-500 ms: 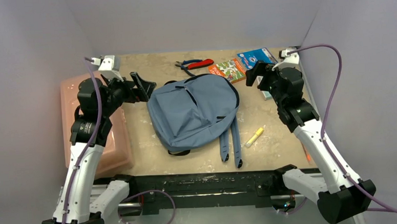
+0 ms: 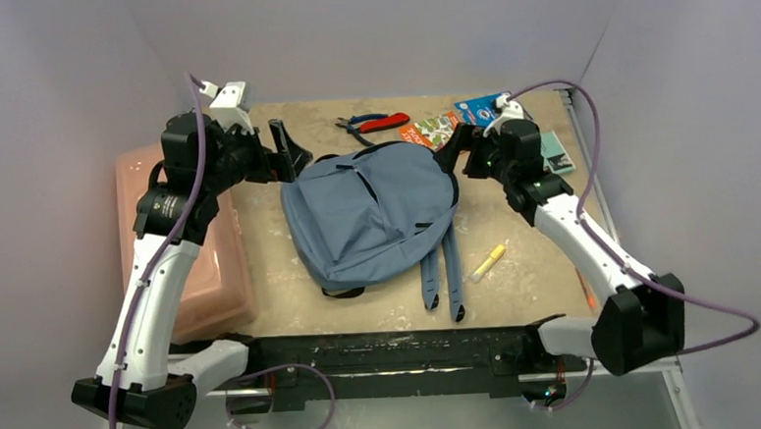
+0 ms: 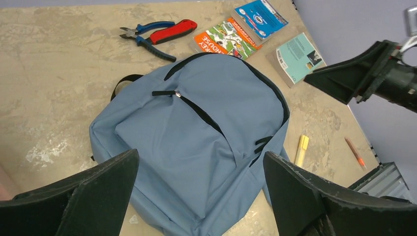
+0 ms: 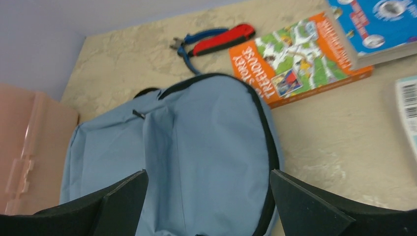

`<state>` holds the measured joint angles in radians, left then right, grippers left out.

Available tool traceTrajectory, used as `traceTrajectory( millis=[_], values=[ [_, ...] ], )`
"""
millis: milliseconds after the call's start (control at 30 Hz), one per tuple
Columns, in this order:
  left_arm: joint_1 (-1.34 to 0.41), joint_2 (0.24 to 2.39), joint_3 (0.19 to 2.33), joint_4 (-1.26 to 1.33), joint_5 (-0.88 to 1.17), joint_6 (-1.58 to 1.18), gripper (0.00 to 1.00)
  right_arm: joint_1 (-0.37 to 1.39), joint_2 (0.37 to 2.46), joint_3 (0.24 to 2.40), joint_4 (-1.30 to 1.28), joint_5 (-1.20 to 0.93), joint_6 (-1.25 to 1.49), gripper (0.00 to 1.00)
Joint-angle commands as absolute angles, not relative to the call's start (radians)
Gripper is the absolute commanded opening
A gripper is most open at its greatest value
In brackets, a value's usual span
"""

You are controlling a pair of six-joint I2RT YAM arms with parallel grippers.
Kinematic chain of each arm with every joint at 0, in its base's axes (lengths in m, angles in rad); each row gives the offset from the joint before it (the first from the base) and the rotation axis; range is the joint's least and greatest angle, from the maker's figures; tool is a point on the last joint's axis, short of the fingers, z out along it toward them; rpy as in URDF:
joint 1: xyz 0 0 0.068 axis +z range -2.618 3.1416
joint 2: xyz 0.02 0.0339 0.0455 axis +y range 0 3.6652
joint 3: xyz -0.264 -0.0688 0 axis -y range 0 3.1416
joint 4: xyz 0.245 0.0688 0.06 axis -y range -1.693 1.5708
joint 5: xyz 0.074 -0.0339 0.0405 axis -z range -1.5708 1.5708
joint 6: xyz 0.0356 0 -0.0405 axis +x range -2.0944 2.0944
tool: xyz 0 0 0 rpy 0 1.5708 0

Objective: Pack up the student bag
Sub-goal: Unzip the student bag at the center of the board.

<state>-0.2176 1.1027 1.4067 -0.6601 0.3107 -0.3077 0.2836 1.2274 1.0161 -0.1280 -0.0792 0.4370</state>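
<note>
My right gripper is going to close on the small black zip pull [image 2: 345, 166] [image 4: 139, 114] beside the fold near the far edge of the grey-blue student bag.
The grey-blue student bag [image 2: 372, 215] lies flat in the middle of the table, zips closed, straps trailing toward the near edge. It fills the left wrist view [image 3: 196, 142] and the right wrist view [image 4: 196, 147]. My left gripper [image 2: 290, 155] is open and empty above the bag's far-left corner. My right gripper [image 2: 463, 143] is open and empty above the bag's far-right edge. An orange book [image 2: 434, 131], a blue book [image 2: 482, 107], a teal booklet [image 2: 554, 151], pliers [image 2: 372, 123] and a yellow marker [image 2: 487, 261] lie around the bag.
A translucent pink plastic box [image 2: 197, 254] stands at the left under my left arm. An orange pencil [image 3: 354, 152] lies near the right table edge. Grey walls close in the table at the back and both sides.
My right arm has swung left and forward, bringing its gripper from beside the teal booklet to over the bag's far-right edge. My left gripper has shifted slightly toward the far side.
</note>
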Motion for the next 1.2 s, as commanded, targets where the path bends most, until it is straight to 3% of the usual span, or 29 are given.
traceTrajectory(
  millis=[0, 267, 467, 500, 567, 833, 1167],
  values=[
    [-0.222, 1.13, 1.43, -0.689, 0.303, -0.259, 0.98, 0.313, 1.351, 1.052, -0.072, -0.257, 0.474, 0.99],
    [-0.222, 1.19, 1.329, -0.646, 0.346, -0.26, 0.98, 0.522, 1.602, 1.283, -0.113, -0.104, 0.46, 0.99],
    [-0.222, 1.217, 1.296, -0.632, 0.351, -0.293, 0.98, 0.583, 1.908, 1.666, -0.262, -0.03, 0.46, 0.99],
    [-0.222, 1.222, 1.29, -0.631, 0.348, -0.299, 0.98, 0.584, 1.959, 1.74, -0.299, -0.04, 0.21, 0.62],
    [-0.222, 1.228, 1.287, -0.633, 0.351, -0.302, 0.98, 0.588, 2.046, 1.859, -0.353, -0.048, 0.1, 0.53],
    [-0.222, 1.244, 1.287, -0.632, 0.393, -0.311, 0.98, 0.615, 2.217, 2.031, -0.358, -0.158, 0.005, 0.52],
    [-0.222, 1.276, 1.28, -0.616, 0.459, -0.336, 0.99, 0.69, 2.332, 2.107, -0.334, -0.107, -0.028, 0.58]
  ],
)
